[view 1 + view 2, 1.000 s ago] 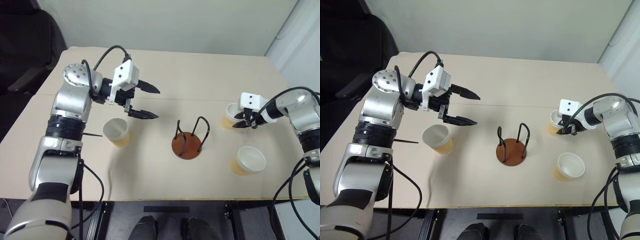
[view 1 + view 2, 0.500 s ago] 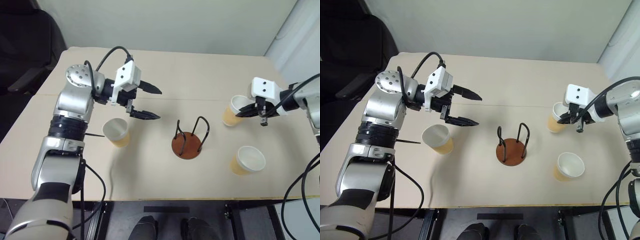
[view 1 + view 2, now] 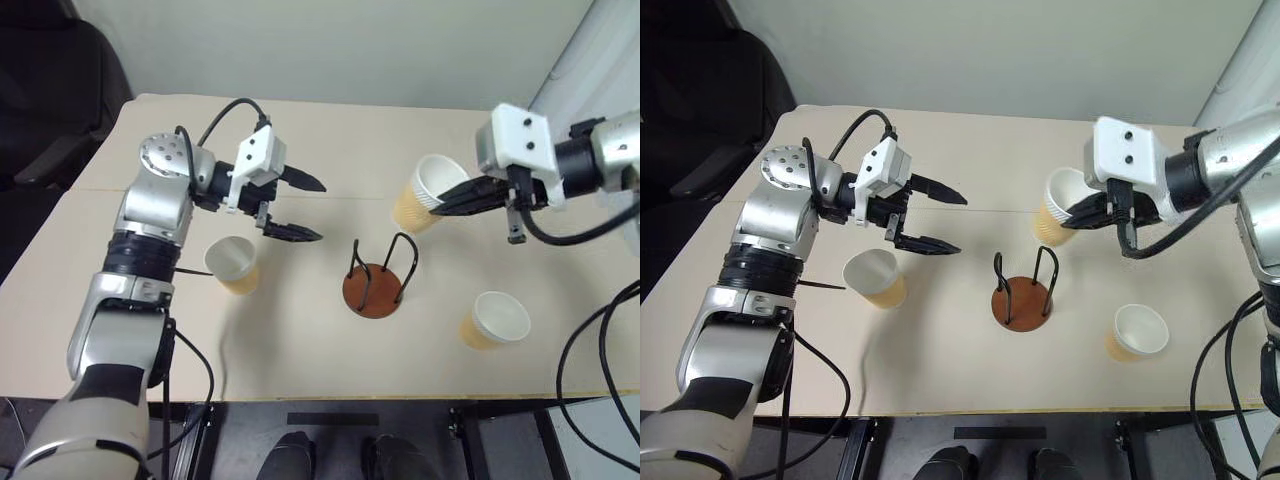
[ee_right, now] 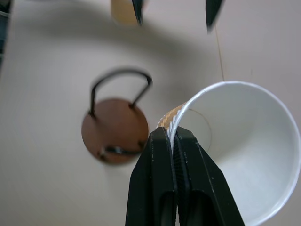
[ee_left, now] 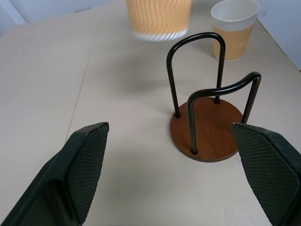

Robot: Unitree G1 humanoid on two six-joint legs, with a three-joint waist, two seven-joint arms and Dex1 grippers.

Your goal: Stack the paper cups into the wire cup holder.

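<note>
Next, I let go of the tan paper cup with my right gripper on the reddish-brown disc (image 3: 374, 287) (image 4: 116, 129) between the holder's black wire loops.
My right gripper (image 3: 447, 198) is shut on the rim of one paper cup (image 3: 420, 195), pinching its wall (image 4: 171, 134) between the fingers. That tan cup hangs tilted in the air, just behind and to the right of the wire cup holder (image 3: 380, 278). The holder stands mid-table, a reddish-brown disc with black wire loops (image 5: 209, 127) and nothing inside. A second paper cup (image 3: 233, 265) stands upright on the table to the holder's left. A third paper cup (image 3: 495, 320) stands to its right, nearer the front. My left gripper (image 3: 320, 210) hovers open behind and to the right of the left cup, pointing toward the holder.
The beige table (image 3: 400, 140) has a thin seam running across its middle. A black chair (image 3: 50, 90) stands off its far left corner. The front edge runs close below the right cup.
My right gripper has lifted its cup off the table and carried it up and to the left, toward the holder. The left arm has stayed put.
</note>
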